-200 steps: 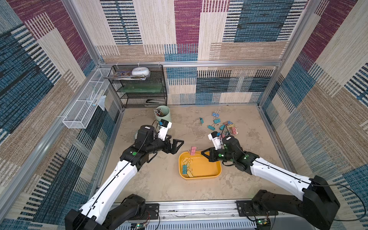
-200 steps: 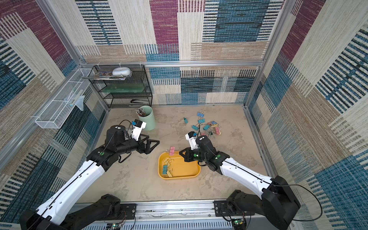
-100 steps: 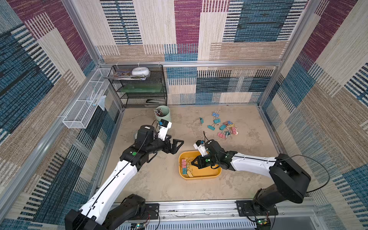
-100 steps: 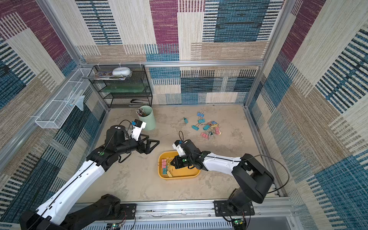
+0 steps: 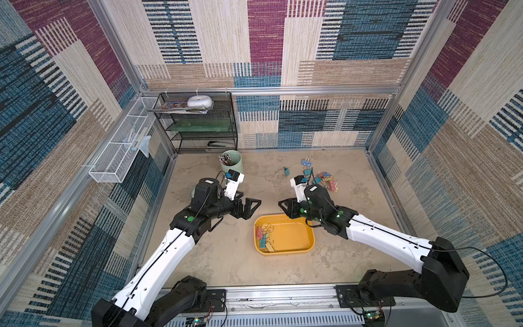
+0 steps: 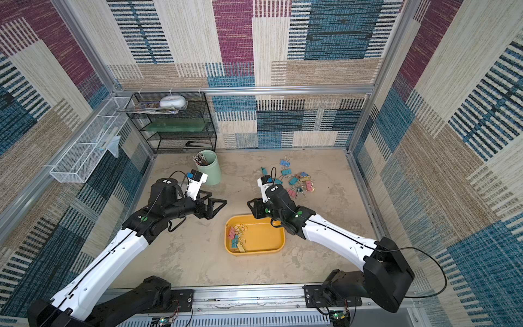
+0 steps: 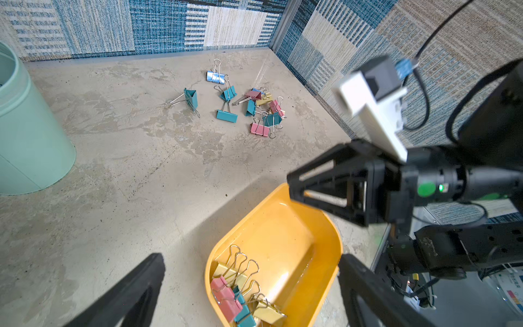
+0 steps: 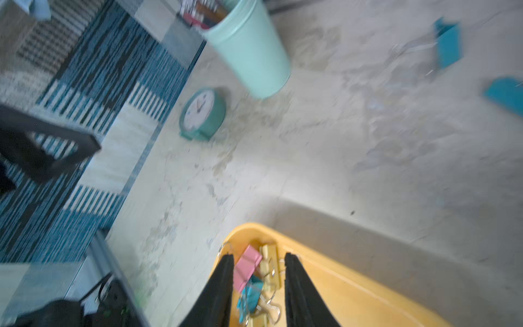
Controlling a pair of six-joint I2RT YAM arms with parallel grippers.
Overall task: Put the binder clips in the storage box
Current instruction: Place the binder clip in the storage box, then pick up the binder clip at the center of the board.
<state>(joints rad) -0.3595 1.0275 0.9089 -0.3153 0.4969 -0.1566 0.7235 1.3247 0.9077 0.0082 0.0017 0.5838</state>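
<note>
I will next close my right gripper on a wire handle (image 5: 286, 170) of the lone teal binder clip that is nearest the mint-green pen cup.
The yellow storage box (image 5: 294, 240) (image 6: 263, 240) lies on the floor between my arms, with several binder clips (image 5: 264, 236) (image 7: 240, 291) heaped at its left end. More binder clips (image 5: 322, 178) (image 6: 297, 181) (image 7: 252, 104) lie loose at the back right. My right gripper (image 5: 285, 208) (image 8: 259, 259) hovers over the box's far edge. Its jaws stand a little apart and grip nothing; the clips show below them, blurred. My left gripper (image 5: 249, 205) (image 7: 252, 259) hangs wide open and empty just left of the box.
A mint-green pen cup (image 5: 232, 164) stands at the back left, a black mesh shelf (image 5: 198, 124) behind it. On the left wall hangs a white wire basket (image 5: 121, 153). A small teal clock (image 8: 202, 113) stands near the cup.
My right gripper carried a pink clip into the box's left end, let it go and drew back to the far edge, jaws parting. The left arm has not moved.
</note>
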